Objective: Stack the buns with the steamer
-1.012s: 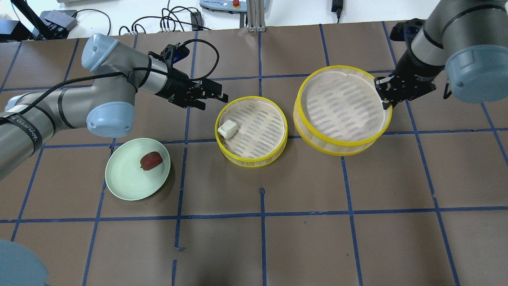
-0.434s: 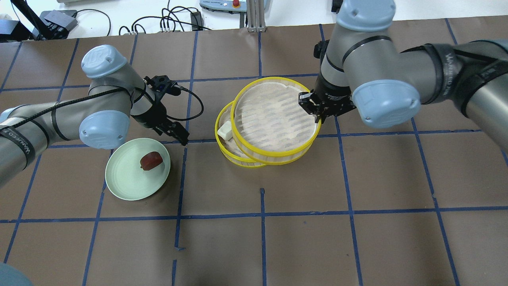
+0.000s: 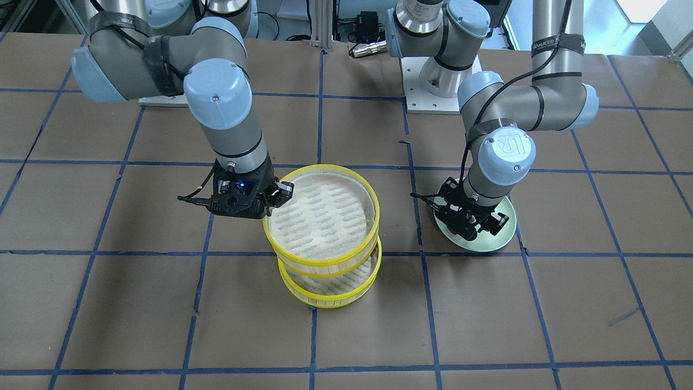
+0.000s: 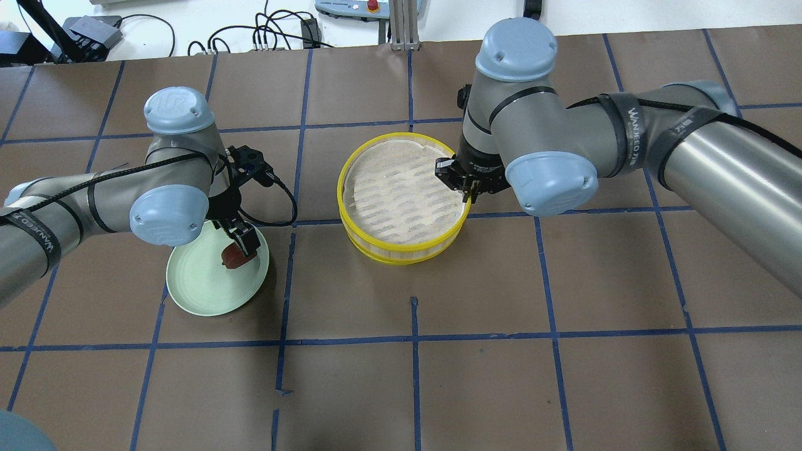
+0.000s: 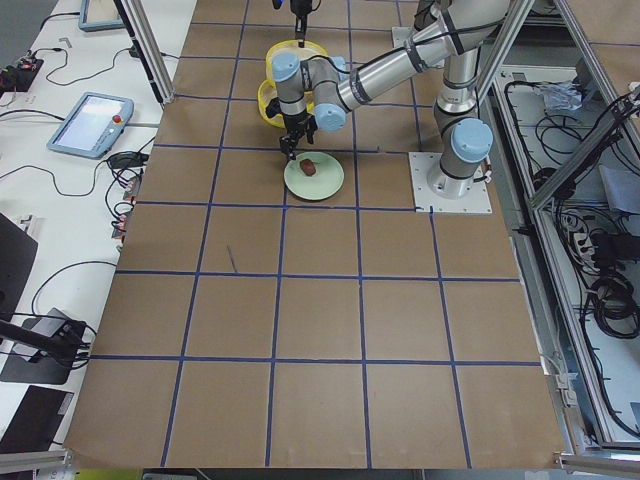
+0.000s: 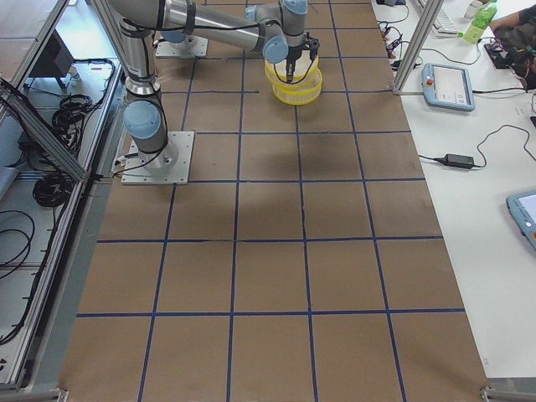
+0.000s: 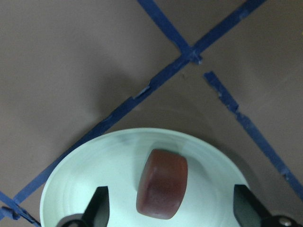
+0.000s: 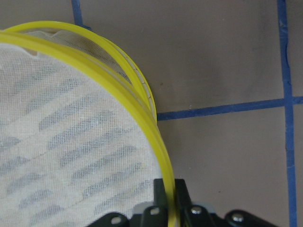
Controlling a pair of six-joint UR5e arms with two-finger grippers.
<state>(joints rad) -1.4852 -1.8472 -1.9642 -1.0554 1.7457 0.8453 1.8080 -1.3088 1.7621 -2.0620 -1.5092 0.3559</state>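
Observation:
Next, my right gripper sets the upper steamer tray down a little crooked on the lower tray (image 3: 328, 235).
My right gripper (image 4: 467, 188) is shut on the rim of the upper steamer tray (image 4: 401, 188) and holds it over the lower tray (image 3: 330, 295), almost in line with it and slightly raised. The wrist view shows the yellow rim (image 8: 118, 90) pinched between the jaws. The white bun is hidden beneath the upper tray. The reddish-brown bun (image 7: 162, 189) lies on the pale green plate (image 4: 200, 285). My left gripper (image 4: 241, 241) is open just above it, with one finger (image 7: 97, 208) on either side and not touching it.
The table is brown paper with a blue tape grid. The plate (image 3: 501, 241) sits left of the steamer in the overhead view. Cables and a pendant (image 4: 351, 6) lie past the far edge. Both arms' elbows are out at the sides.
My right arm has carried the tray leftward from the right and over the other tray, covering the white bun. My left gripper moved from beside that tray down over the brown bun.

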